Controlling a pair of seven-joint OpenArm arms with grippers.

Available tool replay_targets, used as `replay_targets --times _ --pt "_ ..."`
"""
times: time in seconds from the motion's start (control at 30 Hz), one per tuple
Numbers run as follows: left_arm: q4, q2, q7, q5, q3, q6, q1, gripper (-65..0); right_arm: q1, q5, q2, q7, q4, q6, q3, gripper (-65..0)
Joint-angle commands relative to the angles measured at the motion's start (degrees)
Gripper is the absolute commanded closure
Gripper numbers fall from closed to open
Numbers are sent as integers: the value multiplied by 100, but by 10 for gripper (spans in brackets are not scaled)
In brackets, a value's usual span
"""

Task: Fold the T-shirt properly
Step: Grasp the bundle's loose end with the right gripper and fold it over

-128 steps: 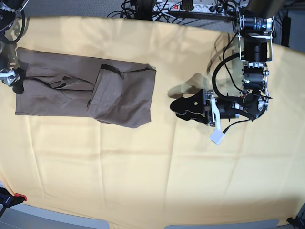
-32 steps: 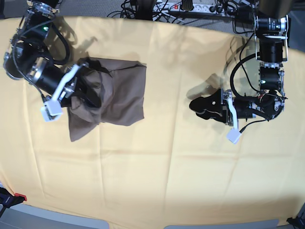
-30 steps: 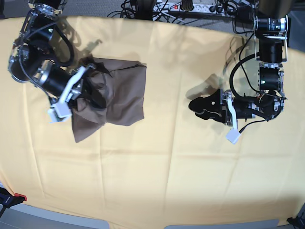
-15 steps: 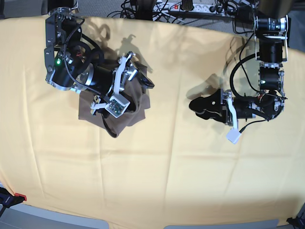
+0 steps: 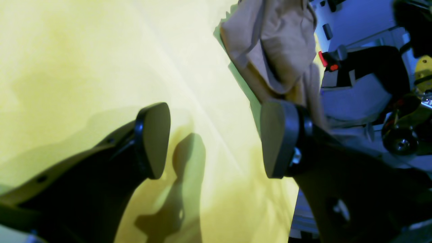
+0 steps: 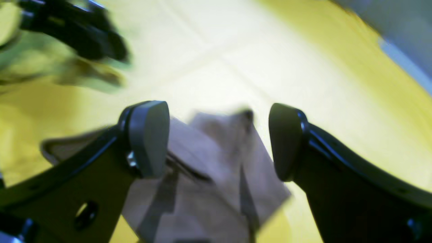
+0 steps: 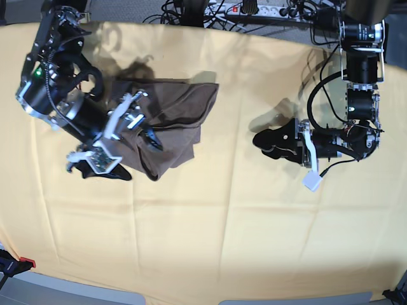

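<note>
The front part of the T-shirt lies bunched over itself. My right gripper should pinch the T-shirt's raised edge mid-bundle (image 7: 176, 125) and pull it out flat before folding.
The taupe-brown T-shirt (image 7: 184, 108) lies as a loosely folded, rumpled bundle on the yellow cloth, left of centre. My right gripper (image 7: 137, 155) hovers at the bundle's lower left with its jaws open and nothing between them. In the blurred right wrist view the gripper (image 6: 219, 141) is open with the T-shirt (image 6: 209, 189) lying below it. My left gripper (image 7: 259, 143) hovers open and empty above the cloth well to the right of the shirt. In the left wrist view that gripper (image 5: 216, 141) frames bare cloth, and the T-shirt (image 5: 273, 44) shows far off.
The large yellow cloth (image 7: 210, 222) covers the whole table, with creases. Cables and a power strip (image 7: 254, 9) run along the back edge. A red-tipped clamp (image 7: 25, 262) sits at the front left corner.
My right arm carried the shirt's left end over to the right, then let go and drew back down-left. The shirt now lies bunched and shorter. The left arm has barely moved.
</note>
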Motion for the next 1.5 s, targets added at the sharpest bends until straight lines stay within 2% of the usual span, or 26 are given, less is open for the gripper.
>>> replay_targets --times 0.0,0.23,0.47,0.63,0.83,0.97,1.07,1.2,1.37,1.47 --pt "83 -81 -40 -155 -22 -43 -116 -435 -35 173 26 153 76 10 87 -471" --pt "83 -61 -79 -160 -22 -43 -98 -435 -662 461 48 247 76 10 153 -471" --pt "83 -101 -85 -160 -22 -43 -70 -435 -734 435 -42 450 -264 10 -81 -471" --pt "83 -96 -107 -162 -22 -43 -70 -435 -531 -323 -42 800 -844 10 -564 -471" --pt "83 -127 -92 -160 -22 -43 13 -435 -385 -813 -42 1311 -1169 10 -695 -471" --pt "83 -125 -90 -166 -22 -43 22 -435 -350 -994 -7 1349 -1436 10 -715 -470" --pt "83 -127 -85 -179 -22 -43 24 -435 -352 -994 -4 1338 -1493 10 -715 -414" --pt "83 -127 -83 -179 -22 -43 26 -435 -354 -994 -11 1331 -1506 10 -715 -239" --pt "83 -127 -83 -179 -22 -43 26 -435 -350 -994 -13 1333 -1506 10 -715 -201" --pt "83 -125 -85 -181 -22 -43 26 -435 -350 -975 -13 1333 -1506 10 -715 -58"
